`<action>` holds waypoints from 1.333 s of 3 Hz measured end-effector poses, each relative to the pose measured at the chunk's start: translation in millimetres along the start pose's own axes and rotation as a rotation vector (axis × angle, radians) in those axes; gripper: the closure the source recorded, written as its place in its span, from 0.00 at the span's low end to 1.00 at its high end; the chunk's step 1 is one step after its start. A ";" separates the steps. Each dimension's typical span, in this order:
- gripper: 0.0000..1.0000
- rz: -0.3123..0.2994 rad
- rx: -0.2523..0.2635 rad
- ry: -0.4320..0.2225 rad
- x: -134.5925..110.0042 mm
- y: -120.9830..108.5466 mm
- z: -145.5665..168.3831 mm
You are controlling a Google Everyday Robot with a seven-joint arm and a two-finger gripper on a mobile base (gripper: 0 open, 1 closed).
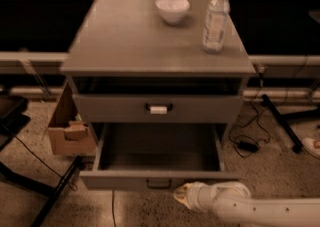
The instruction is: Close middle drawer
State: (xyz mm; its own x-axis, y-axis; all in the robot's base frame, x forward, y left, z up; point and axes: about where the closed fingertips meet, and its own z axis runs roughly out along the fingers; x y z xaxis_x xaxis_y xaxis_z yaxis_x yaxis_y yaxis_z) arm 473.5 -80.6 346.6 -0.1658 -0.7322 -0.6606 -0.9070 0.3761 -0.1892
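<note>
The robot's gripper will push the front of the middle drawer in toward the grey cabinet, below the white-tagged handle point(157, 151).
The middle drawer point(159, 178) is pulled far out of the grey cabinet point(150, 41). It is wide, shallow and empty inside, and a small black bar handle point(159, 184) sits on its flat front. Above it is the drawer with the white-tagged handle point(159, 108), a little way out. My white arm point(250, 208) reaches in from the lower right. The gripper point(184, 196) is at its end, just below and right of the middle drawer's handle, close to the drawer front.
A white bowl point(172, 8) and a clear water bottle point(216, 17) stand on the cabinet top. A cardboard box point(70, 132) sits on the floor at the left, by black stand legs point(47, 191). Cables and a power brick point(247, 146) lie at the right.
</note>
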 end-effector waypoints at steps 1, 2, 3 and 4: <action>1.00 0.000 0.000 0.000 0.4 -0.3 -0.4; 1.00 -0.106 -0.020 0.004 -70.5 -52.8 31.7; 1.00 -0.106 -0.021 0.003 -70.9 -52.1 31.8; 1.00 -0.137 -0.025 0.011 -83.1 -73.8 37.2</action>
State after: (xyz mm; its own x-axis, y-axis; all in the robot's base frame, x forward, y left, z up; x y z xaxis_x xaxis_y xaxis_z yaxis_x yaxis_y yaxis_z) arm 568.5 -26.4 388.4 -0.0441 -0.7818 -0.6220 -0.9306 0.2585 -0.2590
